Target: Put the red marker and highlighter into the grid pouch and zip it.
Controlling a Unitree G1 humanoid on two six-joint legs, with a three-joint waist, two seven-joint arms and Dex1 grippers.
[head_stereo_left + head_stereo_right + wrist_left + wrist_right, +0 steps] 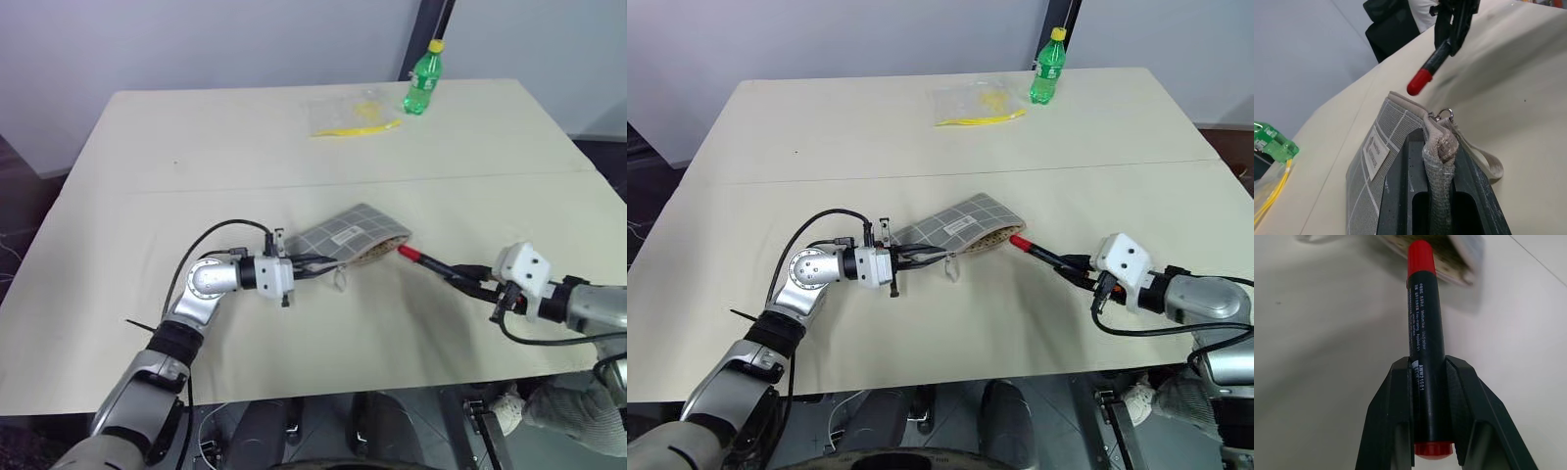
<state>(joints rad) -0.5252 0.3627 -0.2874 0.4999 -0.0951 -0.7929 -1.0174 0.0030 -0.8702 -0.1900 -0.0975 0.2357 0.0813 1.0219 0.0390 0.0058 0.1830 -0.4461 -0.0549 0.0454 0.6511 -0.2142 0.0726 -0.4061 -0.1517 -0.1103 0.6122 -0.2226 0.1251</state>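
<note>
Next, I let go of the red marker with my right gripper just inside the opening of the grid pouch (376, 252) (1436, 253), on its lining.
The grid pouch (355, 235) lies mid-table, grey with white lines and a small label (1376, 152). Its open mouth faces right. My left gripper (318, 264) is shut on the pouch's near zipper edge, with the fabric pinched between the fingers (1469, 186). My right gripper (480, 282) is shut on the red marker (426, 260). The marker's black barrel (1424, 333) sticks out past the fingers. Its red tip points at the pouch's mouth and sits just outside it. The highlighter is out of view.
A green bottle (422, 78) with a yellow cap stands at the table's far edge. Beside it lies a clear plastic bag (353, 113) with a thin yellow strip in it. The cream table (196, 147) reaches well beyond the pouch on all sides.
</note>
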